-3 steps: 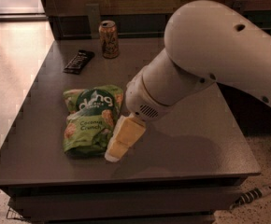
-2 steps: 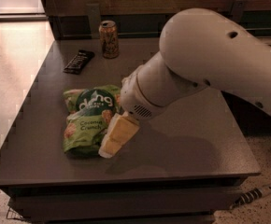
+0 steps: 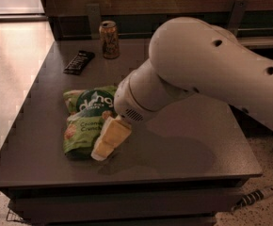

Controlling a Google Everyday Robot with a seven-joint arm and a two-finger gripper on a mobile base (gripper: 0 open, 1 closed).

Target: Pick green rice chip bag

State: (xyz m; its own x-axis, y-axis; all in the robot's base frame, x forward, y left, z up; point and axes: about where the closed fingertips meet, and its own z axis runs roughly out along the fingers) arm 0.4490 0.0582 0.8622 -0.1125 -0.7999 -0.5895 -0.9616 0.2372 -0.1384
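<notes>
The robot's gripper should next close on the near end (image 3: 84, 140) of the green rice chip bag, the end nearest the front edge of the table.
The green rice chip bag (image 3: 84, 121) lies flat on the dark grey table (image 3: 183, 140), left of centre, with its dark green circle and white lettering facing up. My gripper (image 3: 106, 142) hangs from the big white arm and reaches down onto the bag's right edge. Its pale yellow fingers (image 3: 112, 136) overlap the bag's lower right part. The arm hides the gripper's base and the bag's right side.
An orange drink can (image 3: 109, 39) stands at the back of the table. A small black bar wrapper (image 3: 78, 62) lies at the back left. The table's left and front edges are close to the bag. A dark wall runs behind the table.
The arm and gripper have moved left and a little lower, further over the bag's right edge. The bag, can and wrapper have not moved.
</notes>
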